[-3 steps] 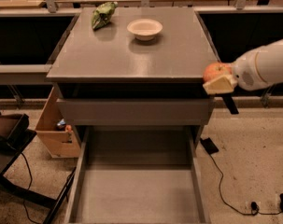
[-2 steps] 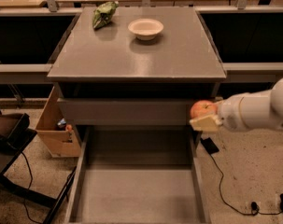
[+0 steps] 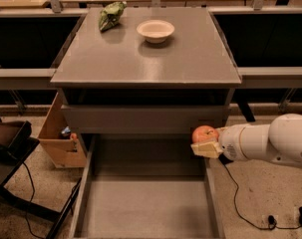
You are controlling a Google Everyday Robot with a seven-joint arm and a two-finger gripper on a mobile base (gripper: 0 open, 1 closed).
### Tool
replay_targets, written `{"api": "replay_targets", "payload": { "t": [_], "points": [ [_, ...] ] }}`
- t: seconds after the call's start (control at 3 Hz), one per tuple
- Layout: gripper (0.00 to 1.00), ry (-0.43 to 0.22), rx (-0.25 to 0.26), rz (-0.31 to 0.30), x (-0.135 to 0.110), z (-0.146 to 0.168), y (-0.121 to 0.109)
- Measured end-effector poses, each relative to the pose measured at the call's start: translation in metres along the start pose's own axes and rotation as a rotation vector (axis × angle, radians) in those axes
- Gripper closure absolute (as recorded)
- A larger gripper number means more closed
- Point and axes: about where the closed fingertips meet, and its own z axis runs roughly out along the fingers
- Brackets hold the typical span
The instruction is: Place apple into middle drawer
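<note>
The robot's gripper needs to release the apple on the centre of the open middle drawer's grey bottom (image 3: 147, 194).
The apple (image 3: 205, 133) is small, round and red-orange. It sits in my gripper (image 3: 205, 142), which is shut on it at the right side wall of the open middle drawer (image 3: 145, 203), just below the plain grey front panel (image 3: 145, 118). The drawer is pulled out towards me, wide and shallow, with a flat grey floor and low side walls. My white arm (image 3: 270, 142) reaches in from the right edge of the view.
A white bowl (image 3: 155, 30) and a green bag (image 3: 111, 15) sit on the cabinet top (image 3: 145, 59). A cardboard box (image 3: 61, 138) stands on the floor left of the cabinet. A black cable (image 3: 240, 203) lies on the floor at the right.
My gripper has carried the apple down from the cabinet top's right edge and to the left. It now holds it beside the open drawer's right wall.
</note>
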Motion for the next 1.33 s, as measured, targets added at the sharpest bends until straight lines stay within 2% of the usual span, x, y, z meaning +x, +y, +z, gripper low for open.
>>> {"api": "replay_targets", "payload": {
  "t": [0.33,0.67,1.0,1.33],
  "points": [
    [1.00,0.037,-0.026,-0.009,0.032,0.045,0.019],
    [1.00,0.071,-0.073,-0.054,0.085,0.116,0.054],
    [1.00,0.090,-0.108,-0.064,0.121,0.180,0.074],
    [1.00,0.113,-0.174,-0.038,0.154,0.251,0.099]
  ]
}}
